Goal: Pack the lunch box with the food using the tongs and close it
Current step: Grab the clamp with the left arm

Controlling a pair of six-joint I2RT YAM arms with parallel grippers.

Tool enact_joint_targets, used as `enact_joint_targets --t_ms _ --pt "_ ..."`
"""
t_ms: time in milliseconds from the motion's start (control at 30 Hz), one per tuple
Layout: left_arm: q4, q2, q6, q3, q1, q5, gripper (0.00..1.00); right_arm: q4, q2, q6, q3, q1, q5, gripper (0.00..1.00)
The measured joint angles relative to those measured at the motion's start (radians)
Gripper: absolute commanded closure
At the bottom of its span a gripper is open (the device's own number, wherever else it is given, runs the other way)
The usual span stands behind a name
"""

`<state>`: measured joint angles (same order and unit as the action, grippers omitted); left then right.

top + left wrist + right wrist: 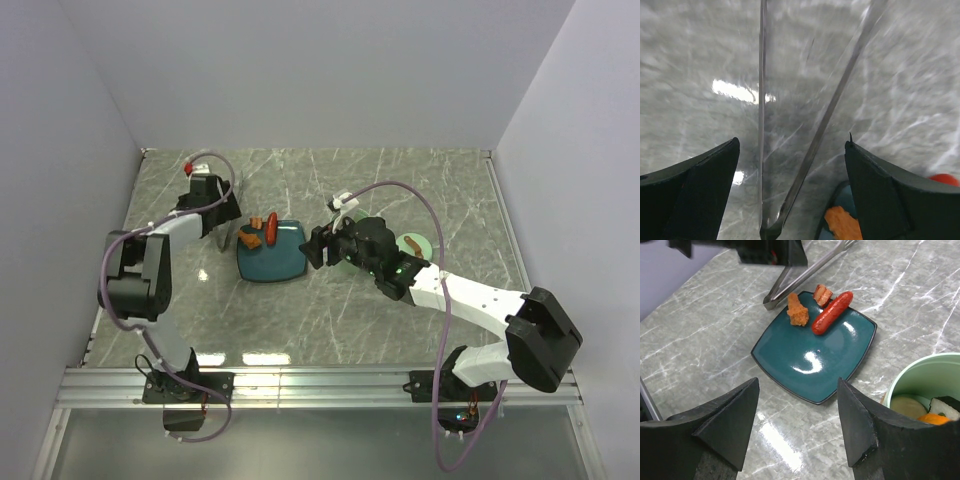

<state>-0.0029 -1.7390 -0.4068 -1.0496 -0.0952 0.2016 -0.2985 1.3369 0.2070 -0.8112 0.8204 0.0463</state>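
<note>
Next, my left gripper closes around the middle of both arms (229, 223) (811, 151) of the metal tongs, because the tongs can pinch food when the arms are squeezed together.
The metal tongs (805, 160) lie on the marble table between the wide-apart fingers of my left gripper (791, 145), which is open and touches neither arm of them. My right gripper (797, 382) is open and empty, hovering just beside the right edge of the teal plate (790, 347). Food on the plate's far edge: a red sausage (832, 312), an orange piece (797, 310) and a small striped red-brown piece (822, 294). The mint-green lunch box (920, 372) stands open to the right of the plate, with a pale slice (907, 405), an orange bit and a white-and-black piece inside.
The round green lid (415, 243) lies on the table behind the right arm. From above, my left gripper (225, 215) is just left of the plate (270, 262), my right gripper (320, 245) just right of it. Walls enclose the table.
</note>
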Motion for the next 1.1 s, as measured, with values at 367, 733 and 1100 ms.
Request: enact_joint_targets --t_ms 367,733,1100 --pt "-0.062 -0.113 -0.007 -0.082 0.000 -0.021 0.08 0.000 0.029 0.000 0.000 0.000 0.000 0.29" --pt "-0.153 -0.222 0.002 -0.201 -0.003 -0.007 0.20 -0.001 0.038 0.000 0.000 0.000 0.000 0.29" --pt "-0.247 -0.314 0.043 -0.338 -0.075 0.134 0.51 -0.001 0.039 0.000 0.000 0.000 0.003 0.29"
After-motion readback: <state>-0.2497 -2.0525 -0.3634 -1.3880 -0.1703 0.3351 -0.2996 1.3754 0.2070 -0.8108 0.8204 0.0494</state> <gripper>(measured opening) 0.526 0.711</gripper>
